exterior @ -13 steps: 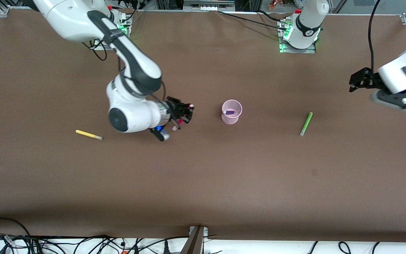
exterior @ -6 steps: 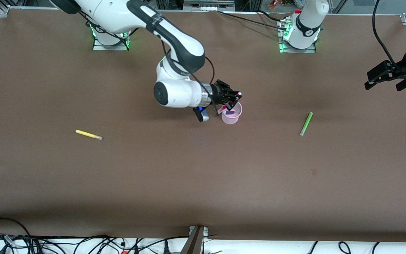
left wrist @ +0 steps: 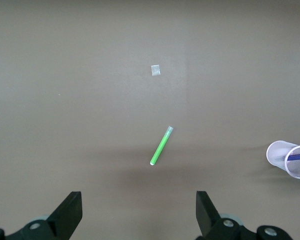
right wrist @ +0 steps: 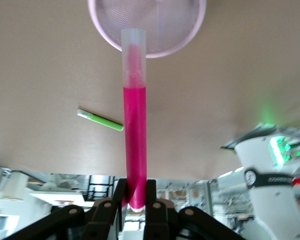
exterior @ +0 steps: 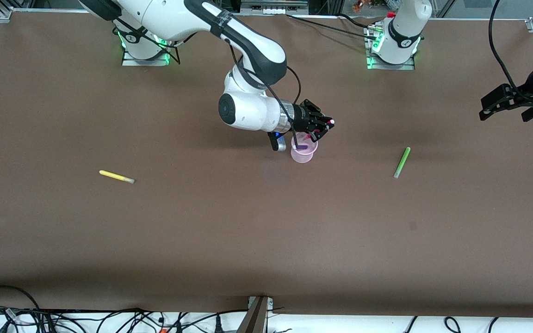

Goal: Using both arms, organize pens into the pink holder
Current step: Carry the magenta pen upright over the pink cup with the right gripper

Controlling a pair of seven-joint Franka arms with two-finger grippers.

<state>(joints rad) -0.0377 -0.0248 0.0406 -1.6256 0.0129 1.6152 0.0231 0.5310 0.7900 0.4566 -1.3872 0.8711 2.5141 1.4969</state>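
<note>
Next, my right gripper lets go of the magenta-pink pen inside the pink holder (exterior: 307, 145) (right wrist: 149, 21), next to the dark purple pen.
The pink holder (exterior: 304, 149) stands mid-table with the dark purple pen (exterior: 300, 147) in it. My right gripper (exterior: 320, 128) is shut on the magenta-pink pen (right wrist: 135, 130) and holds it over the holder's rim (right wrist: 187, 37), pale end toward the cup. The light green pen (exterior: 401, 163) lies on the table toward the left arm's end; it shows in the left wrist view (left wrist: 161, 146) and right wrist view (right wrist: 101, 119). The yellow pen (exterior: 116, 176) lies toward the right arm's end. My left gripper (exterior: 502, 101) is open and empty, up over the table's edge at the left arm's end.
The brown table (exterior: 266, 231) spreads wide around the holder. A small pale scrap (left wrist: 156, 70) lies on it near the green pen. Cables (exterior: 86, 319) run along the edge nearest the front camera. The arm bases (exterior: 391, 46) stand along the top edge.
My right gripper has carried the magenta-pink pen from the right arm's side to over the holder. My left gripper has risen and drawn back toward the table's end.
</note>
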